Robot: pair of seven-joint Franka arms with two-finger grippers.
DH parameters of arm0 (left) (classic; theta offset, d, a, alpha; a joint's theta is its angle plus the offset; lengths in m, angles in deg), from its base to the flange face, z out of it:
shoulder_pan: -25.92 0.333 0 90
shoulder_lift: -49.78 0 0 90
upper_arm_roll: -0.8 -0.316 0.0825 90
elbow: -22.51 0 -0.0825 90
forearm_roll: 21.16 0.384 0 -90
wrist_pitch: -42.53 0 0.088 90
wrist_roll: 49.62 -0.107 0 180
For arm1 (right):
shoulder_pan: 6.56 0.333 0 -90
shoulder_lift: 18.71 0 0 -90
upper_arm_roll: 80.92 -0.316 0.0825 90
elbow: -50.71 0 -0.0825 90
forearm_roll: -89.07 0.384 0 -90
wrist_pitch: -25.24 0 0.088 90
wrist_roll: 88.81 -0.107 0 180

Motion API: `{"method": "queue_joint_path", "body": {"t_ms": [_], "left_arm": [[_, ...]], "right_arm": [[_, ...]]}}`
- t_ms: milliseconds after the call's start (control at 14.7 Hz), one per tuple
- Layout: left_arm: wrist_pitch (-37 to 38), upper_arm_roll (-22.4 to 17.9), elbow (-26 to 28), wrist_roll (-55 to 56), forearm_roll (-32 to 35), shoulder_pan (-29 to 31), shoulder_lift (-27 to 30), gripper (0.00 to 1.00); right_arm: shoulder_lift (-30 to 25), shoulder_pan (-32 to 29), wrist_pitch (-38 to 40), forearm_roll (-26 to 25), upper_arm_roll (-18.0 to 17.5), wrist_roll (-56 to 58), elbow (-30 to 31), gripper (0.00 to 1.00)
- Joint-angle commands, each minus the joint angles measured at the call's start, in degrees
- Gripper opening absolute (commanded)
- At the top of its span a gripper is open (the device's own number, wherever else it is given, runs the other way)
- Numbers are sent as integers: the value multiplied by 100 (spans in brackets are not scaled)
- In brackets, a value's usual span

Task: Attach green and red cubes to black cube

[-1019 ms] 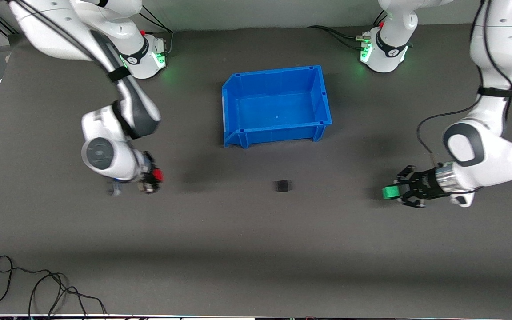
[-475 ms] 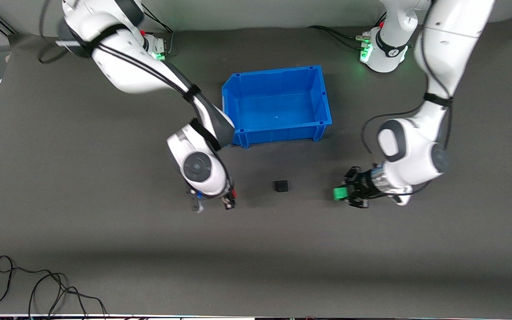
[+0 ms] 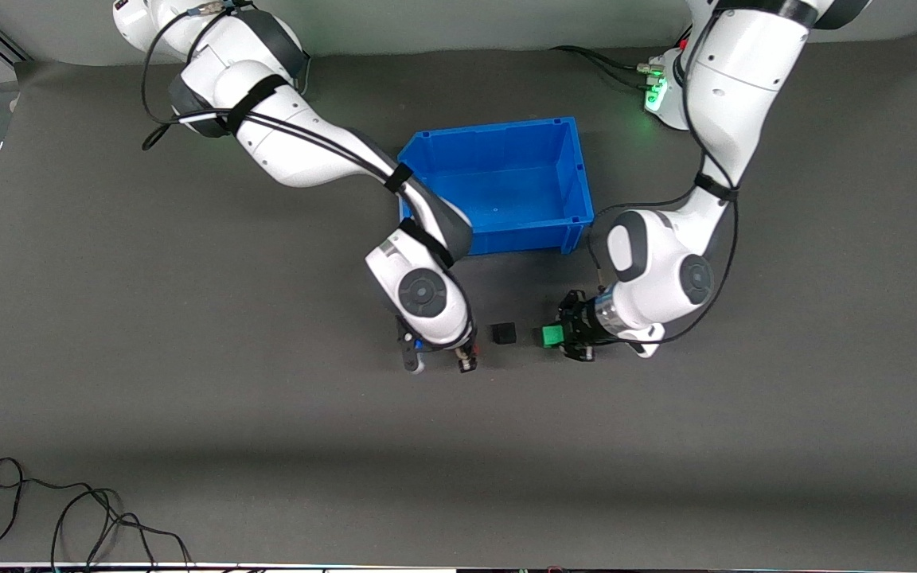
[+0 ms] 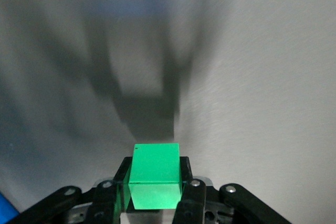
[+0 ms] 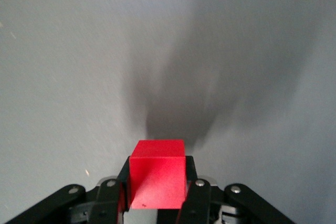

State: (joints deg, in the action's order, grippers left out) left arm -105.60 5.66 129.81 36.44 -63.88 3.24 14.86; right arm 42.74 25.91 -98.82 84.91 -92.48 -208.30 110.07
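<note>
Next, I let go of the green cube with my left gripper against the side of the black cube (image 3: 517, 336) that faces that gripper.
The black cube (image 3: 504, 333) sits on the grey mat, nearer to the front camera than the blue bin. My left gripper (image 3: 560, 337) is shut on the green cube (image 3: 551, 337) and holds it just beside the black cube, toward the left arm's end, with a small gap. In the left wrist view the green cube (image 4: 155, 174) sits between the fingers (image 4: 190, 198). My right gripper (image 3: 470, 352) is close beside the black cube toward the right arm's end. It is shut on the red cube (image 5: 157, 174), which the wrist mostly hides in the front view.
The blue bin (image 3: 498, 131) stands open between the two arms, close to both forearms. A loose black cable (image 3: 68, 517) lies near the front edge at the right arm's end. Open mat lies nearer to the front camera than the cubes.
Both arms have swung inward from the table's ends toward the black cube, each carrying its cube. The black cube has not moved.
</note>
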Motion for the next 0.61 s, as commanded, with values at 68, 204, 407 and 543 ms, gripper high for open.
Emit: {"method": "queue_joint_path", "body": {"t_ms": [68, 204, 407, 543], "left_arm": [[-365, -99, -105, 472, -87, -412, -129, 15], [-514, -99, -113, 578, -87, -448, -173, 15], [-743, -91, -140, 719, -140, -588, -225, 15], [-752, -91, -174, 737, -201, -650, -252, 15]], "right_arm": [[200, 189, -13, 30, 48, -663, -206, 13], [209, 198, -39, 47, 57, -716, -162, 13], [253, 216, -135, 56, 48, -909, -179, 17], [253, 207, -153, 56, 48, -927, -214, 34]]}}
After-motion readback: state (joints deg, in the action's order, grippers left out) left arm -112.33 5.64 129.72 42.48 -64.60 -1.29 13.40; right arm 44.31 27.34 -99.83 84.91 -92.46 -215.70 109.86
